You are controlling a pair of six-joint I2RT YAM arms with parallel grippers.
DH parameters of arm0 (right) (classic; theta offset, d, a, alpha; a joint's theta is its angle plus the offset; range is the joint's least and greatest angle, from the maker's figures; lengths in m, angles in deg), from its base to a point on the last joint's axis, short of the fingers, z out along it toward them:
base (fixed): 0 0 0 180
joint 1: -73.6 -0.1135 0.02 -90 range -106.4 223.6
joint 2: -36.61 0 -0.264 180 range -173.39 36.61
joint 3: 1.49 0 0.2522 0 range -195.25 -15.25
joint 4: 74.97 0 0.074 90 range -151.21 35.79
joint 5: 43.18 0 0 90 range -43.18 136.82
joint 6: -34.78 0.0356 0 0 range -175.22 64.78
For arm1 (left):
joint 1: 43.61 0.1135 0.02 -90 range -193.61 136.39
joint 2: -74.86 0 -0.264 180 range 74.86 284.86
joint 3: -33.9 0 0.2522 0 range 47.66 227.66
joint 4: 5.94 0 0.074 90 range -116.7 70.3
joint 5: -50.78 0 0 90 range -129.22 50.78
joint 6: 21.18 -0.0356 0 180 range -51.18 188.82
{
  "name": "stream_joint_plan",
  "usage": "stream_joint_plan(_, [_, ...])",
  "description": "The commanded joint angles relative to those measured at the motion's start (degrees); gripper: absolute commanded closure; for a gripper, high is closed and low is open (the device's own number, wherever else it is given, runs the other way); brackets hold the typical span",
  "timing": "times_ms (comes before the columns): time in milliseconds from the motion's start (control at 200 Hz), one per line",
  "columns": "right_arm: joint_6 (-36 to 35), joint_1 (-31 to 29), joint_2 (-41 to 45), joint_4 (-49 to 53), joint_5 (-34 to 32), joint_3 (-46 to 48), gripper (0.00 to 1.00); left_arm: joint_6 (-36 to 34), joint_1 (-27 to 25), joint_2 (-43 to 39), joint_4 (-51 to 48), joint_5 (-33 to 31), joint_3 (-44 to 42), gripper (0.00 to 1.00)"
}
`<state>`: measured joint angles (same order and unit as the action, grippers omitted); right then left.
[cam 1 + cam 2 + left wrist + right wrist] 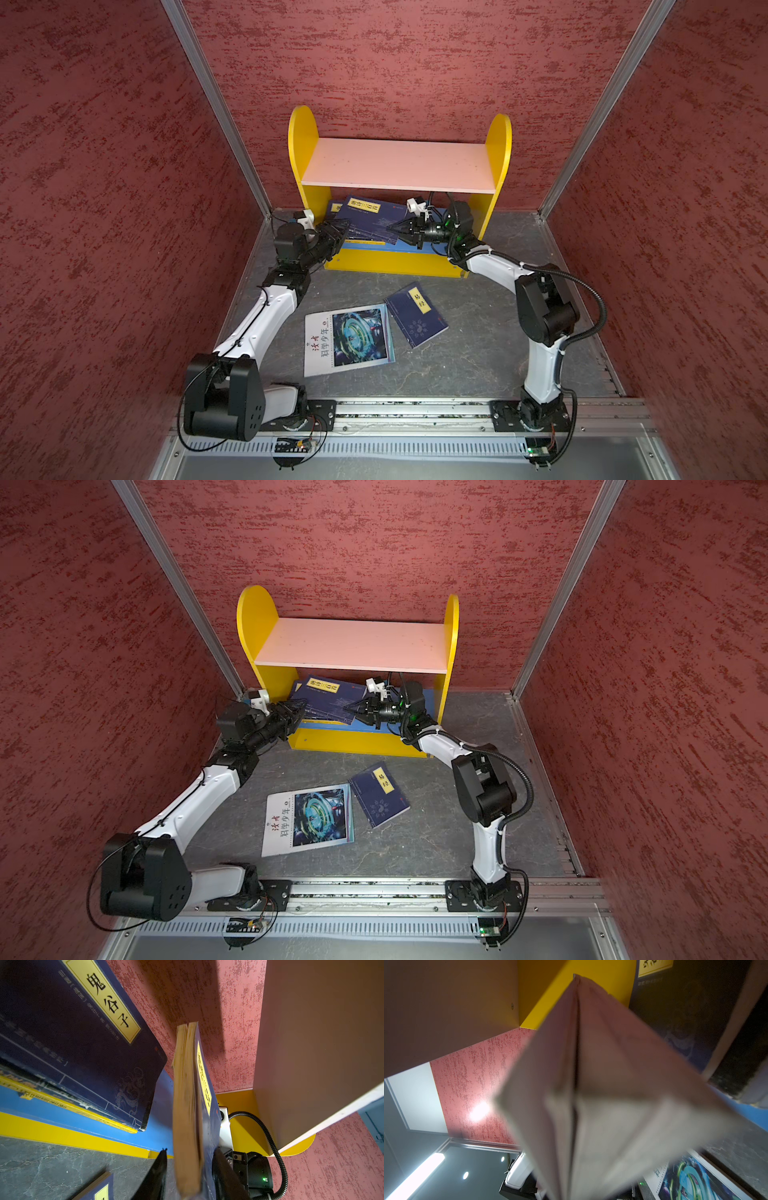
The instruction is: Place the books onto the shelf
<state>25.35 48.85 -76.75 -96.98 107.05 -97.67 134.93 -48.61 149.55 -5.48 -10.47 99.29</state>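
Note:
Next, my right gripper takes the book's side edge (407,211) and turns the navy book square, as it holds the book by its near corner, crooked to the stack.
A navy book with a yellow label (374,220) (187,1105) hangs tilted over the blue lower board (374,248) of the shelf (399,164). My right gripper (392,227) is shut on its right end; in the right wrist view the book (591,1084) hides the fingers. My left gripper (343,230) (191,1150) straddles its left end, one finger on the cover, the other a narrow gap off the pages. Another navy book (72,1032) lies on a stack at the board's left. A white magazine (349,338) and a third navy book (415,313) lie on the table.
The pink upper board (353,644) is bare and hangs just above both wrists. The yellow shelf sides (301,137) (498,141) flank the grippers closely. Red textured walls enclose the dark table (478,353). A metal rail (415,411) carries both arm bases at the front.

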Motion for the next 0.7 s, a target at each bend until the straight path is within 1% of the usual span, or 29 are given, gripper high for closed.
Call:
stream_joint_plan(0, [-1.6, 0.3, 3.4, -3.4, -0.5, -1.7, 0.89, 0.6, -0.2, 1.5, 2.5, 1.0, 0.7, 0.69])
stream_joint_plan(100, [-0.5, 0.2, 2.6, -5.3, -2.0, -2.0, 0.86, 0.8, -0.4, 2.2, 3.4, -0.2, 0.7, 0.79])
stream_joint_plan(155, [0.5, 0.1, 2.1, -6.5, -2.8, -2.1, 0.84, 0.9, -0.5, 2.6, 3.8, -0.7, 1.0, 0.83])
stream_joint_plan(291, [2.7, 0.0, 0.9, -8.5, -5.3, -1.8, 0.71, 1.6, -0.8, 3.6, 7.2, -2.3, 1.0, 0.91])
stream_joint_plan(331, [3.2, -0.1, 0.6, -9.1, -6.3, -1.5, 0.67, 2.3, -0.9, 3.5, 8.9, -3.7, 0.3, 0.94])
stream_joint_plan(371, [4.0, -0.2, 0.3, -10.0, -7.3, -1.1, 0.64, 3.0, -1.0, 3.4, 10.7, -5.5, -0.4, 0.95])
stream_joint_plan(471, [3.8, -0.8, 0.2, -9.9, -10.4, 0.1, 0.62, 3.8, -1.1, 3.1, 13.6, -9.2, -1.5, 0.97])
stream_joint_plan(596, [2.6, -1.7, 0.0, -8.8, -12.8, 0.9, 0.62, 3.3, -1.1, 3.7, 14.9, -10.8, -1.3, 0.99])
stream_joint_plan(696, [2.2, -2.3, -0.6, -8.4, -13.7, 0.1, 0.64, 3.7, -1.1, 4.2, 16.4, -11.9, -1.6, 0.99])
